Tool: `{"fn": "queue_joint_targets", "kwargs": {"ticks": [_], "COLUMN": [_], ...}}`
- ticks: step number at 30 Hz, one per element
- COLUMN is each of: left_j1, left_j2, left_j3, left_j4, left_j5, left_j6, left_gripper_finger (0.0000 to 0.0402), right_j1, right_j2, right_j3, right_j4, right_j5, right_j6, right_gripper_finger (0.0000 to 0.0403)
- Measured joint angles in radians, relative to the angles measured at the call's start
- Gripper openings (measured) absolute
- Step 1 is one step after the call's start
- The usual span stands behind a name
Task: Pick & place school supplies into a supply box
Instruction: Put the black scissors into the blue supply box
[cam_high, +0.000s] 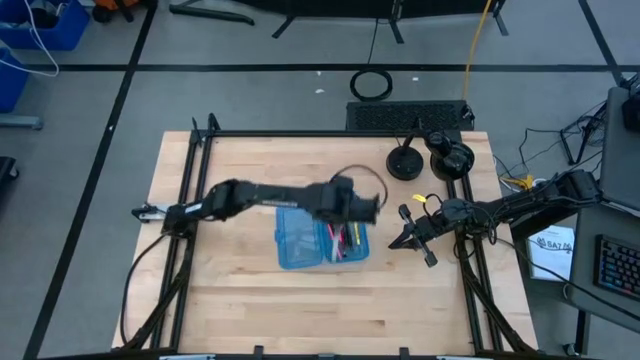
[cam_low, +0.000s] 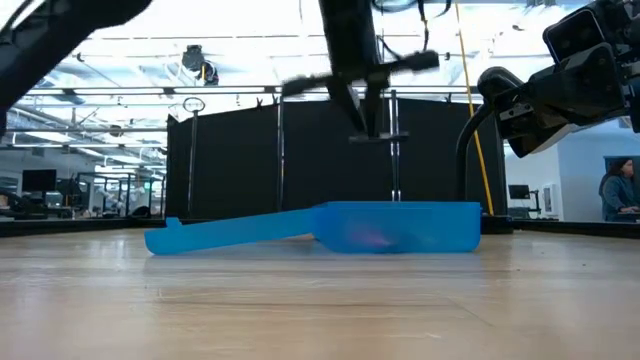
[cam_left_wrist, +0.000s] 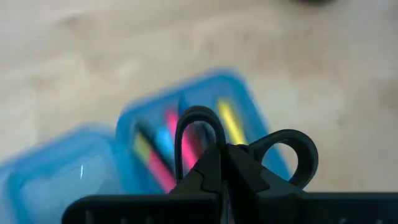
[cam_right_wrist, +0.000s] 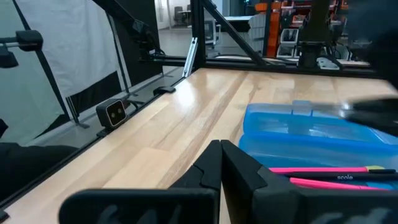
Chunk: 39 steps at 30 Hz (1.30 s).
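Note:
I will let go of the scissors with my left gripper on top of the pens in the supply box's deeper half (cam_high: 341, 238) (cam_left_wrist: 202, 142). The scissors now hang over that half.
The supply box, translucent blue, lies open on the table (cam_high: 298, 245), (cam_low: 400, 227), (cam_right_wrist: 311, 134). Its deeper half holds pink, yellow, blue and dark pens (cam_left_wrist: 185, 146), (cam_high: 340, 240), (cam_right_wrist: 323, 169). My left gripper (cam_high: 362, 209), (cam_left_wrist: 225, 155) hangs over that half, shut on the black-handled scissors (cam_left_wrist: 199, 111); the blades are hidden. My right gripper (cam_high: 410, 235), (cam_right_wrist: 221, 160) waits just off the box's right end, low over the table, shut and empty. My left gripper pinches the scissors between its two fingers just below the two handle loops (cam_left_wrist: 289, 134). The loops stick out past the fingertips, while the fingers hide the blades and the point of contact. The scissors are lifted clear above the box's open half.
Two black round objects (cam_high: 405, 163), (cam_high: 450, 158) stand near the table's far right corner, with a black mat (cam_high: 410, 115) beyond them. Black frame rails run along the table's left and right sides. A person (cam_low: 620, 190) stands far off in the room.

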Motion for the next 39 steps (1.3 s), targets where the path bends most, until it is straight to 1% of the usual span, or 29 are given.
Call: {"fn": "queue_joint_targets", "kwargs": {"ticks": [3, 8, 15, 21, 28, 33, 39], "left_j1": [0.061, 0.113, 0.086, 0.075, 0.108, 0.143, 0.144], "left_j2": [0.002, 0.015, 0.05, 0.057, 0.056, 0.056, 0.055], "left_j3": [-0.006, -0.005, -0.091, -0.192, -0.214, -0.214, -0.237], "left_j4": [0.06, 0.11, 0.183, 0.191, 0.208, 0.208, 0.208], "left_j5": [0.018, 0.042, 0.08, 0.061, 0.061, 0.104, 0.107], "left_j6": [0.05, 0.045, -0.047, -0.12, -0.118, -0.093, -0.109], "left_gripper_finger": [0.0007, 0.0007, 0.0007, 0.0007, 0.001, 0.0007, 0.0012], "right_j1": [0.0, 0.0, 0.0, 0.0, 0.0, 0.0, 0.0], "right_j2": [0.0, 0.0, 0.0, 0.002, 0.001, 0.001, 0.001], "right_j3": [0.0, 0.0, 0.0, 0.0, 0.0, 0.0, 0.0], "right_j4": [0.0, -0.01, -0.033, -0.047, -0.037, -0.037, -0.042], "right_j5": [0.0, 0.0, 0.0, 0.0, 0.0, 0.0, -0.001], "right_j6": [0.0, 0.0, -0.002, 0.0, 0.014, 0.014, 0.014], "right_gripper_finger": [0.0, 0.0, 0.0, 0.0, 0.0, 0.0, 0.0]}}
